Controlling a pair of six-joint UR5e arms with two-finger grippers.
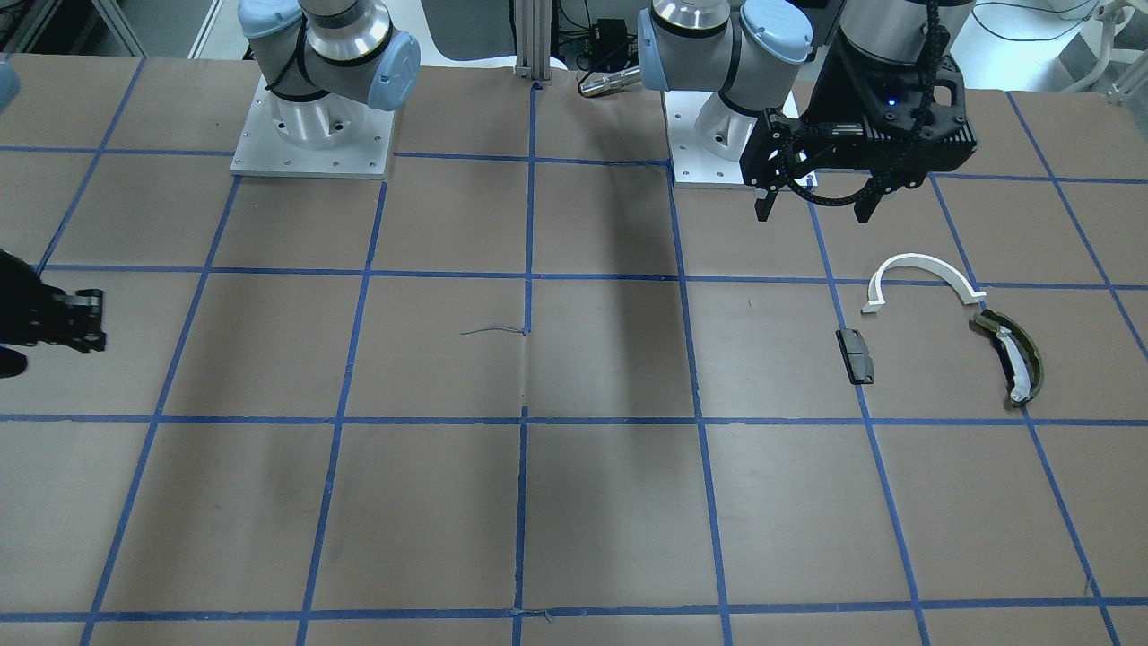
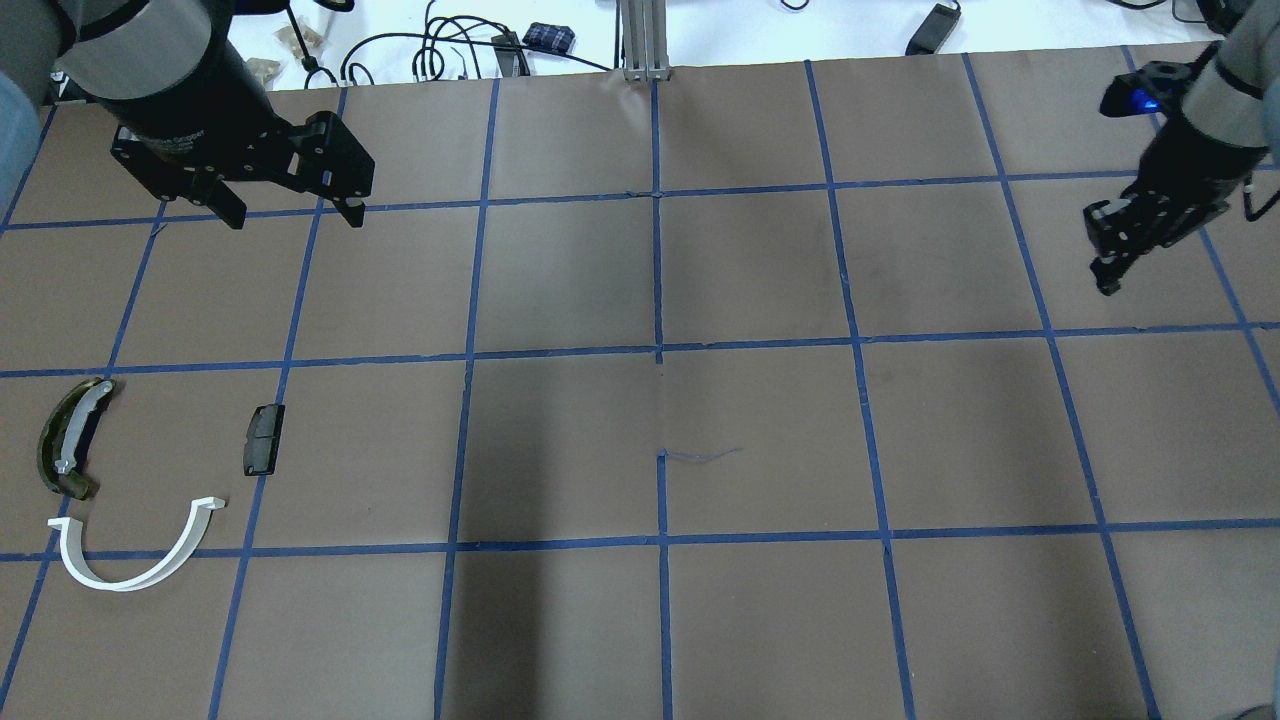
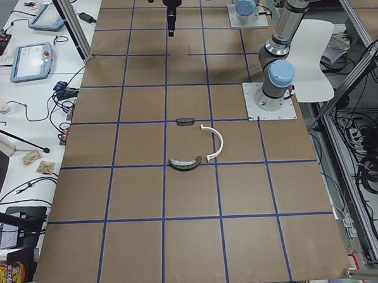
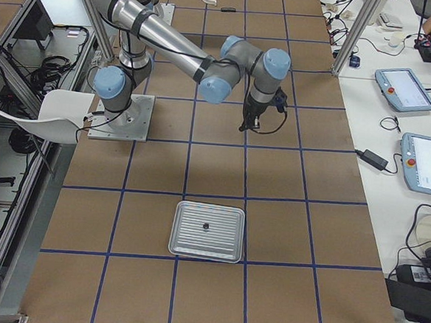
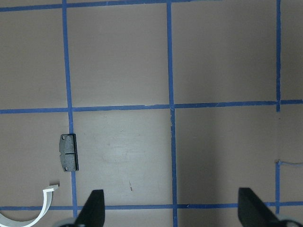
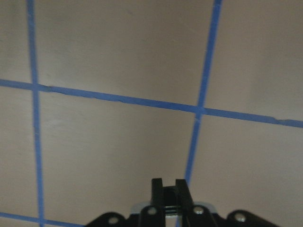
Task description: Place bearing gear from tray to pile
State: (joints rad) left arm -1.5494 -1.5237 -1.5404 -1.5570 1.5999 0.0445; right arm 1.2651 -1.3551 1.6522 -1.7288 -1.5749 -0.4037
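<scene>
Next, my right gripper puts the bearing gear down in the gap of the middle blue tape line (image 1: pixel 528 361), close to the thin loose piece.
The tray (image 4: pixel 225 242) lies on the table in the exterior right view, with a small dark bearing gear (image 4: pixel 206 225) at its middle. The pile lies by the left arm: a white half-ring (image 2: pixel 135 555), an olive curved piece (image 2: pixel 70 435) and a dark grey block (image 2: pixel 264 438). My left gripper (image 2: pixel 290 215) is open and empty, above the table beyond the pile. In the left wrist view the block (image 5: pixel 68 151) lies ahead of the left fingertip (image 5: pixel 94 208). My right gripper (image 2: pixel 1108 280) hangs over bare table, away from the tray, fingers (image 6: pixel 156 187) shut on something small.
The brown table carries a grid of blue tape (image 2: pixel 657 360). Both arm bases (image 1: pixel 312 135) stand at the robot side. A vertical post (image 2: pixel 640 40) and cables lie past the far edge. Operator tablets (image 4: pixel 406 86) rest on a side bench.
</scene>
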